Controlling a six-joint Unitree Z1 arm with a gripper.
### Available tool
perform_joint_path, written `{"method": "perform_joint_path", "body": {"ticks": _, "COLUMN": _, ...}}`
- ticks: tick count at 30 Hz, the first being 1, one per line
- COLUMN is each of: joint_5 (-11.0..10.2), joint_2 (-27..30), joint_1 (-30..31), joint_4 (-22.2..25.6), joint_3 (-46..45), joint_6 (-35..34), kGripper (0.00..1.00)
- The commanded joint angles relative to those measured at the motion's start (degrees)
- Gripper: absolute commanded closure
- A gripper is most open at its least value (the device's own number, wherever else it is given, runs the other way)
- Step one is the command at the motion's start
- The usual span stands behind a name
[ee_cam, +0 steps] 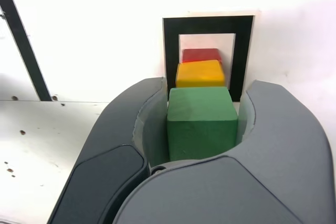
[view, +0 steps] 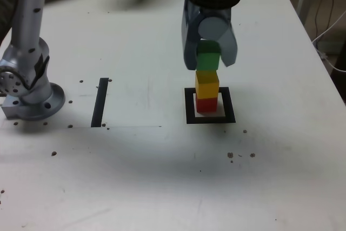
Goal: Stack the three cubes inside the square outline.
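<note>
Next, my gripper lets go of the green cube on top of the yellow cube (view: 206, 69) (ee_cam: 200, 75), above the red cube.
A red cube (view: 206, 104) (ee_cam: 201, 55) rests on the white middle of the square outline (view: 188, 106) (ee_cam: 170, 51). A yellow cube (view: 207, 84) (ee_cam: 199, 74) sits on top of it. The green cube (view: 207, 57) (ee_cam: 201, 121) is right above the yellow one, at or just over its top face, with my gripper (view: 210, 58) (ee_cam: 202, 124) shut on it from both sides. Whether green touches yellow I cannot tell.
A narrow black strip (view: 100, 101) (ee_cam: 21, 38) lies on the white table toward the exterior view's left. The arm's grey base (view: 27, 79) stands at the far left. The table's right edge (view: 324, 63) and loose cables (view: 330, 31) run along the right.
</note>
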State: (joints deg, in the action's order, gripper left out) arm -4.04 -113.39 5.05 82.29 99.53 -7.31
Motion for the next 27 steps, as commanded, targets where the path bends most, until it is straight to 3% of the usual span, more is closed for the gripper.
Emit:
{"method": "perform_joint_path", "body": {"ticks": 1, "joint_5": 0.27, "joint_2": -0.26, "joint_1": -0.04, "joint_4": -0.38, "joint_3": -0.74, "joint_6": 0.11, "kGripper": 0.89}}
{"method": "perform_joint_path", "body": {"ticks": 12, "joint_5": 1.14, "joint_2": -1.26, "joint_1": -0.04, "joint_4": -2.86, "joint_3": -2.16, "joint_6": 0.11, "kGripper": 0.88}}
{"method": "perform_joint_path", "body": {"ticks": 18, "joint_5": 1.43, "joint_2": -1.84, "joint_1": -0.05, "joint_4": -3.63, "joint_3": -2.54, "joint_6": 0.11, "kGripper": 0.82}}
{"method": "perform_joint_path", "body": {"ticks": 22, "joint_5": 1.52, "joint_2": -2.02, "joint_1": -0.18, "joint_4": -3.68, "joint_3": -2.73, "joint_6": 0.14, "kGripper": 0.7}}
{"method": "perform_joint_path", "body": {"ticks": 25, "joint_5": 1.75, "joint_2": -2.03, "joint_1": -0.29, "joint_4": -3.67, "joint_3": -2.95, "joint_6": 0.37, "kGripper": 0.52}}
{"method": "perform_joint_path", "body": {"ticks": 27, "joint_5": 1.79, "joint_2": -1.97, "joint_1": -0.3, "joint_4": -3.75, "joint_3": -3.06, "joint_6": 0.72, "kGripper": 0.35}}
